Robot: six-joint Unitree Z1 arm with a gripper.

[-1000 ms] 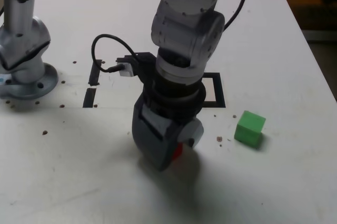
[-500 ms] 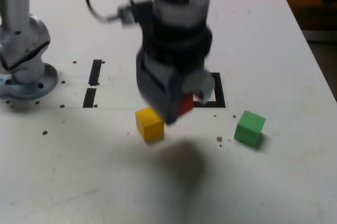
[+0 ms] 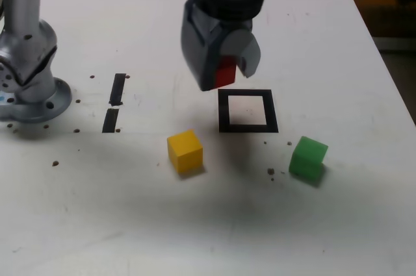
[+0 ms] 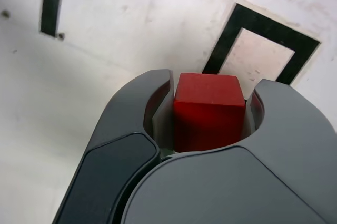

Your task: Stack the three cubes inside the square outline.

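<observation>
Next, my gripper puts the red cube, which hangs above and beside the outline now, down on the bare pale centre of the square outline (image 3: 247, 110) (image 4: 257, 62).
My gripper (image 3: 225, 73) hangs in the air, shut on the red cube (image 3: 225, 73), a little to the exterior view's left of and above the square outline (image 3: 247, 110). The wrist view shows the red cube (image 4: 209, 110) clamped between both jaws, with the square outline (image 4: 261, 52) on the table beyond it. The outline's pale centre is bare. The yellow cube (image 3: 184, 151) rests on the table in front of the outline toward the exterior view's left. The green cube (image 3: 307, 157) sits in front of the outline toward the exterior view's right.
Two short black tape strips (image 3: 114, 100) lie at the exterior view's left of the outline. The arm's round metal base (image 3: 29, 91) stands at the far left. Small dark specks (image 3: 271, 171) dot the white table. The table edge runs along the right.
The gripper has lifted the red cube off the table and carried it back toward the outline. The yellow cube, hidden behind the arm a second ago, now shows.
</observation>
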